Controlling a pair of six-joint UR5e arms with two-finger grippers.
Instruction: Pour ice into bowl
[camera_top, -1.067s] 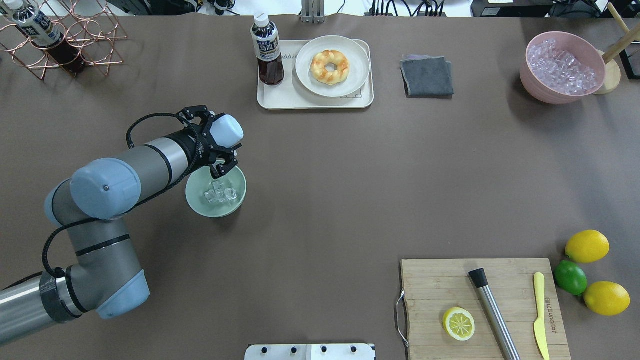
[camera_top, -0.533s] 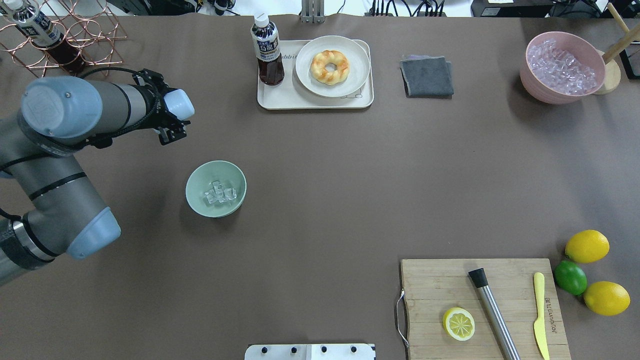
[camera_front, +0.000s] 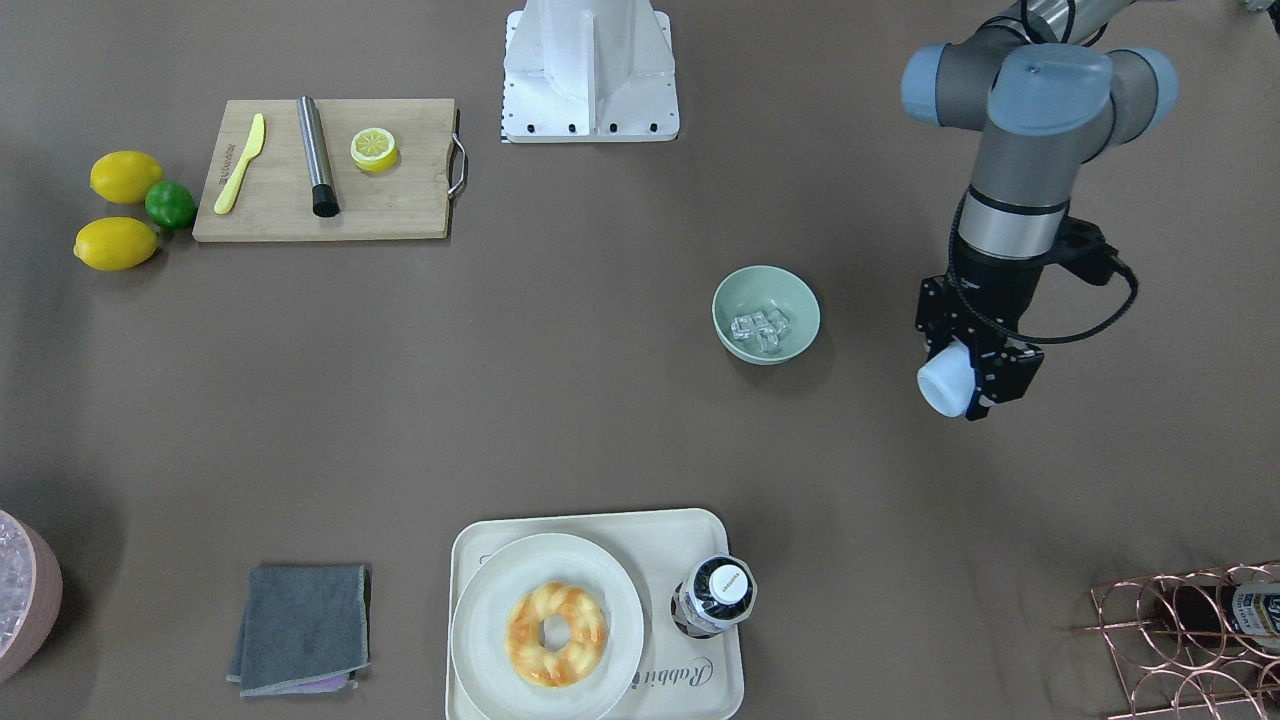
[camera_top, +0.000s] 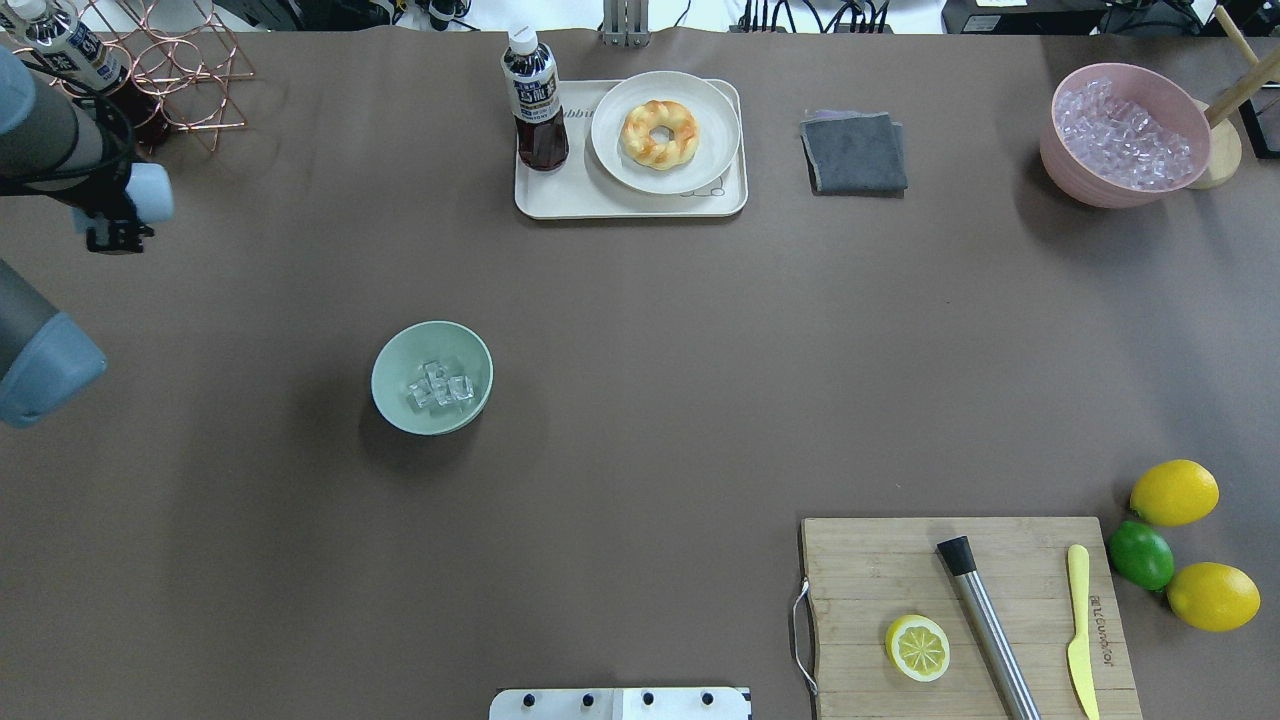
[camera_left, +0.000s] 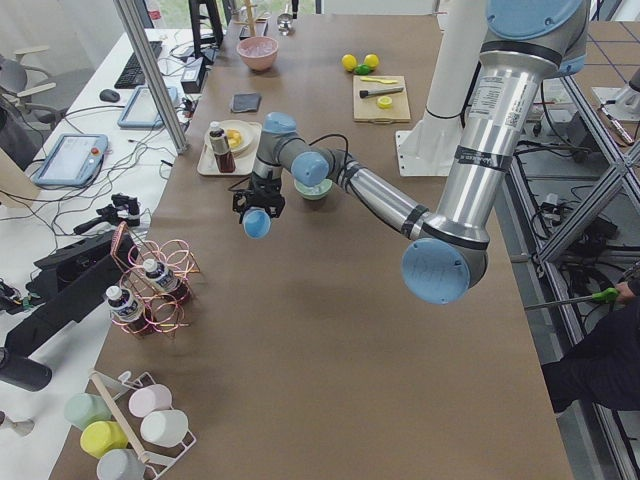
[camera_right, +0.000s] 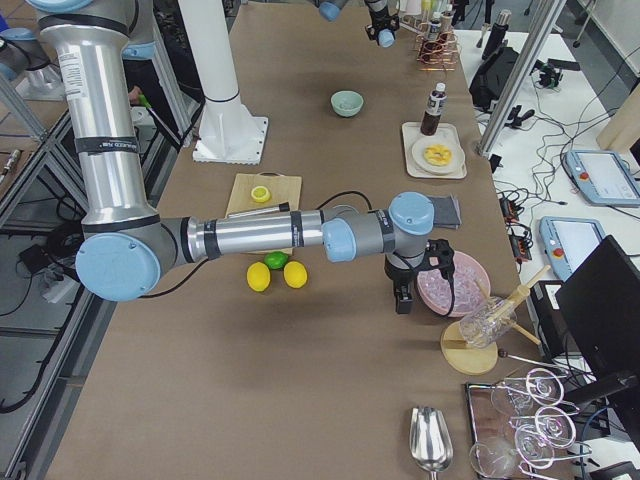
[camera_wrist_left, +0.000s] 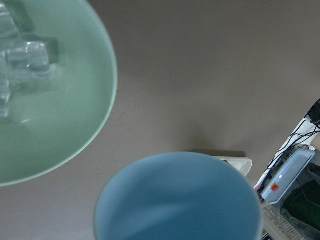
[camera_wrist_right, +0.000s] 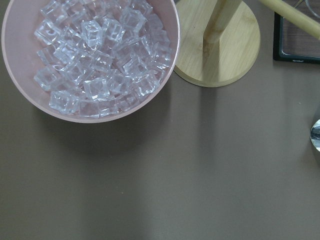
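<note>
I need to use my left gripper to set the light blue cup down on the bare outer side of the brown table (camera_front: 1272, 284).
The mint-green bowl (camera_top: 402, 352) stands on the brown table left of centre, with a few clear ice (camera_top: 440, 388) cubes in its bottom. The bowl (camera_front: 745, 293) and ice (camera_front: 760, 328) also show in the front view. My left gripper (camera_top: 125, 205) is at the table's far left, well away from the bowl, shut on a light blue cup (camera_front: 943, 385) lying sideways. In the left wrist view the cup (camera_wrist_left: 177, 200) looks empty, beside the bowl (camera_wrist_left: 80, 130). My right gripper (camera_right: 403, 295) hangs next to the pink tub (camera_right: 450, 285); I cannot tell whether it is open or shut.
A tray (camera_top: 545, 200) with a bottle (camera_top: 533, 100) and a doughnut plate (camera_top: 610, 150) sits at the back. A grey cloth (camera_top: 853, 150), the pink tub of ice (camera_top: 1125, 135), a cutting board (camera_top: 870, 580), lemons (camera_top: 1173, 492) and a copper rack (camera_top: 170, 75) surround the table.
My left arm has swung away from above the bowl to the far left with the blue cup still in its grip. The ice lies still in the bowl.
</note>
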